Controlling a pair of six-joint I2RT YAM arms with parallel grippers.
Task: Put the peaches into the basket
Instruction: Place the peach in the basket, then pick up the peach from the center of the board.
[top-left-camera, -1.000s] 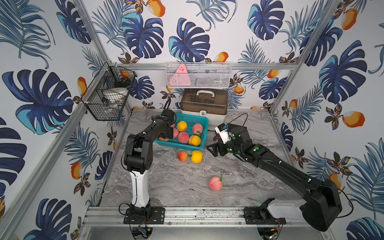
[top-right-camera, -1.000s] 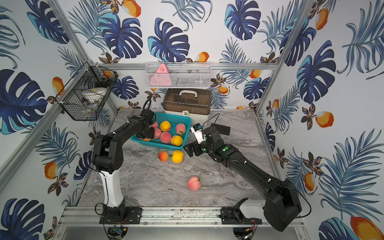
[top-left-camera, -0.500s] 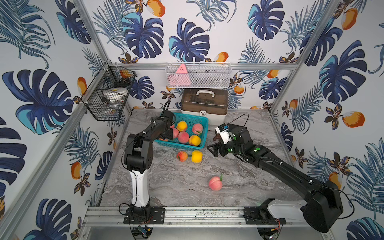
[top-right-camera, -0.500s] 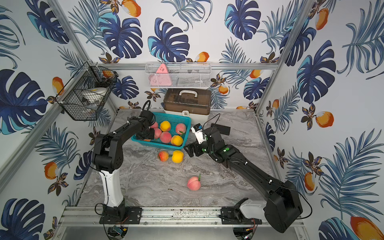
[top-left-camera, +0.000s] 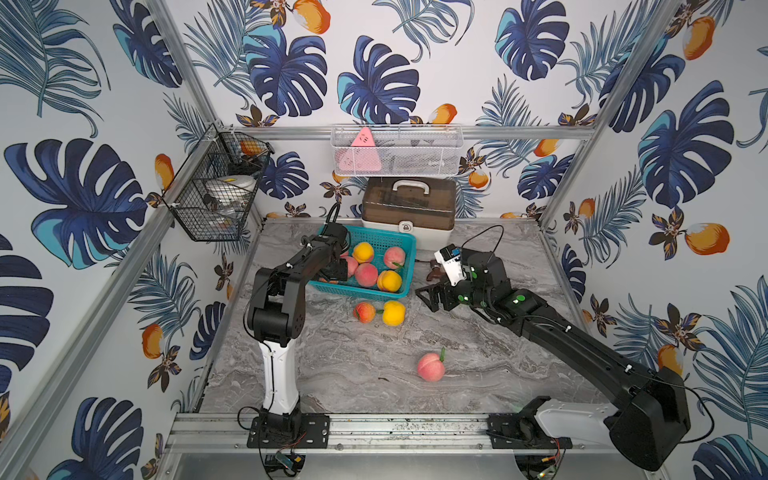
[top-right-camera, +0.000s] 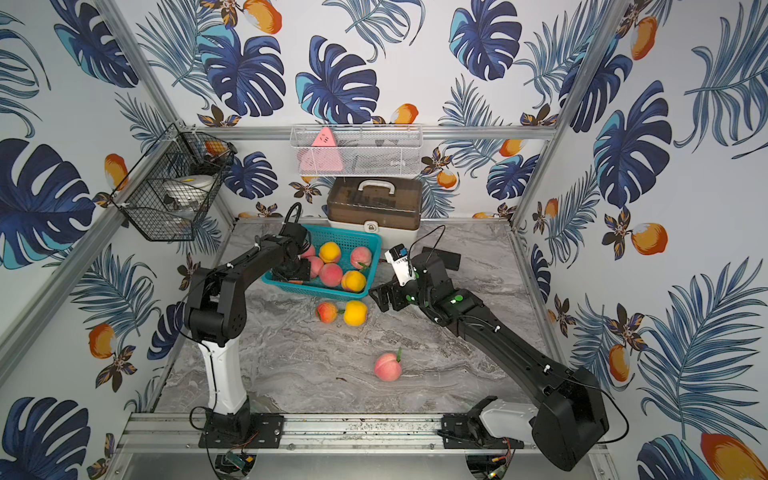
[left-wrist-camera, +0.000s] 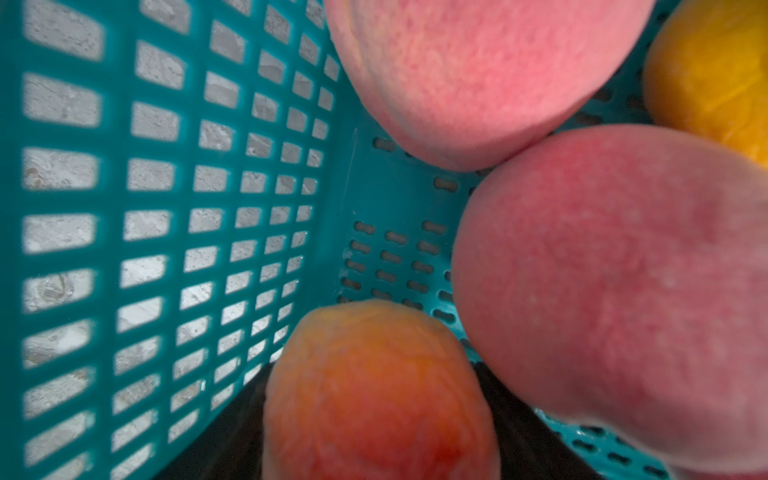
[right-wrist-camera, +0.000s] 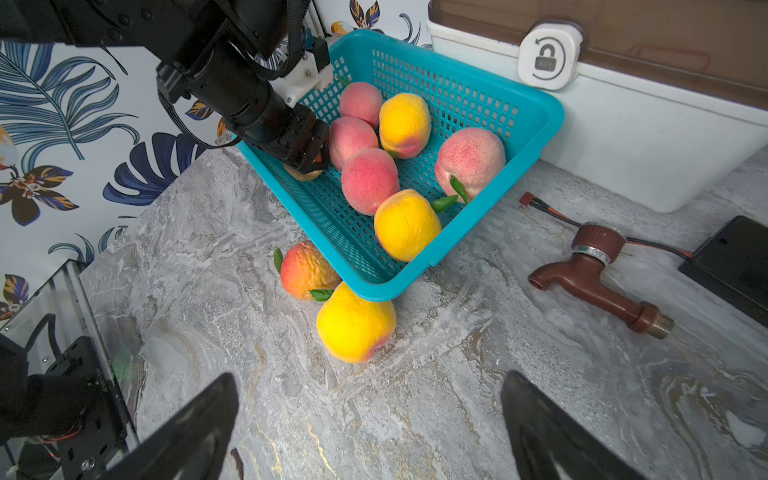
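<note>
The pink peach lies alone nearer the table's front edge. My right gripper will go to it next and close around the peach's middle (top-left-camera: 430, 367).
The teal basket (top-left-camera: 409, 249) stands at the back of the table and holds several peaches, pink (top-left-camera: 365, 274) and yellow (top-left-camera: 363, 251). My left gripper (top-left-camera: 336, 270) reaches down into the basket's left end. An orange-red peach (left-wrist-camera: 378, 386) sits between its fingers, down by the basket floor. Whether the fingers still press on it does not show. Just in front of the basket lie an orange-red peach (top-left-camera: 364, 311) and a yellow peach (top-left-camera: 393, 313). A pink peach (top-left-camera: 431, 366) lies alone nearer the front. My right gripper (right-wrist-camera: 370, 378) stands open and empty over the table, right of the yellow peach (right-wrist-camera: 355, 322).
A brown tap (right-wrist-camera: 598, 278) and a flat black box (right-wrist-camera: 731, 266) lie right of the basket. A brown-lidded case (top-left-camera: 409, 212) stands directly behind it. A black wire basket (top-left-camera: 216, 187) and a white mesh basket (top-left-camera: 395, 149) hang on the walls.
The left gripper has stayed low in the basket's left end. The right gripper has edged slightly right. The loose peaches have not moved.
</note>
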